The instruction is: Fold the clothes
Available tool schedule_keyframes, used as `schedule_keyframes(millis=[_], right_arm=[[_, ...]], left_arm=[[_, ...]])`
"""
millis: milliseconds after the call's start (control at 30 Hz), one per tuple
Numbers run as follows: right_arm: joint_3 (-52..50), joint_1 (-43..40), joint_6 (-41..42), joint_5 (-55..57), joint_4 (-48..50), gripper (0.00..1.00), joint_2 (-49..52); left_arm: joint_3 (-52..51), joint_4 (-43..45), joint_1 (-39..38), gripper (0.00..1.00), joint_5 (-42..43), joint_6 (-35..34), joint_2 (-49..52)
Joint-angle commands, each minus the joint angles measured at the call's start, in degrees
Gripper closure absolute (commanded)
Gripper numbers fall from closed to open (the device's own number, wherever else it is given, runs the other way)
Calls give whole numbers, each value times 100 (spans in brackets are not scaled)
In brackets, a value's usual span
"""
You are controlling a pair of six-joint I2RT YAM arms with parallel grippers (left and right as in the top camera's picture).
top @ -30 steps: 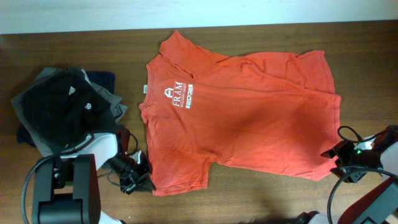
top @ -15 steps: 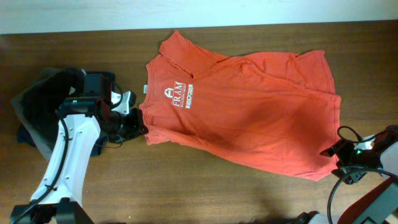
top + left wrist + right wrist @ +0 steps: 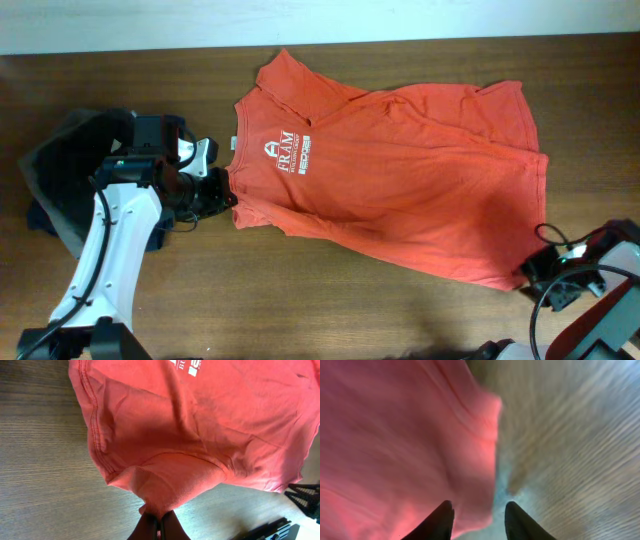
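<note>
The shirt's near edge runs at a slant out to the hem corner, so my right gripper should tuck that corner in, then grab the folded cloth [image 3: 527,240] next to it.
The red-orange shirt [image 3: 400,180] with white lettering lies spread on the wooden table, neck to the left. Its near sleeve is folded in over the body. My left gripper [image 3: 222,192] is shut on that sleeve's edge at the shirt's left side; the wrist view shows the fabric [image 3: 165,490] pinched between the shut fingers [image 3: 160,522]. My right gripper [image 3: 535,270] is open at the shirt's lower right hem corner. In the right wrist view its fingers [image 3: 478,512] straddle the hem edge [image 3: 480,480], closing on it.
A pile of black, grey and navy garments [image 3: 75,165] lies at the left, behind my left arm. The table's far edge [image 3: 300,38] meets a white wall. Bare wood [image 3: 300,300] lies in front of the shirt.
My left gripper carried the near sleeve from the front edge up and over the shirt body to its left side. My right gripper moved down and slightly towards me, to the hem corner.
</note>
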Motion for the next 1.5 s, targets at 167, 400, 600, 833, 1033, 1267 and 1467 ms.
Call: schedule_keyframes(millis=[167, 400, 600, 833, 1033, 1267, 1467], right_arm=[[-684, -15, 337, 22, 752, 75, 39], [-153, -22, 0, -35, -103, 96, -168], [780, -20, -164, -44, -1036, 96, -337], [1032, 256, -155, -293, -411, 95, -304], [1032, 859, -81, -271, 256, 94, -87], [1040, 975, 37, -256, 732, 60, 85], [1043, 444, -116, -273, 72, 57, 85]], left_arm=[[48, 15, -17, 100, 37, 92, -13], [48, 13, -20, 100, 37, 92, -13], [48, 17, -17, 100, 35, 94, -13], [48, 35, -20, 99, 35, 92, -13], [48, 33, -20, 99, 35, 92, -13], [48, 33, -20, 99, 37, 92, -13], [48, 33, -20, 99, 35, 94, -13]])
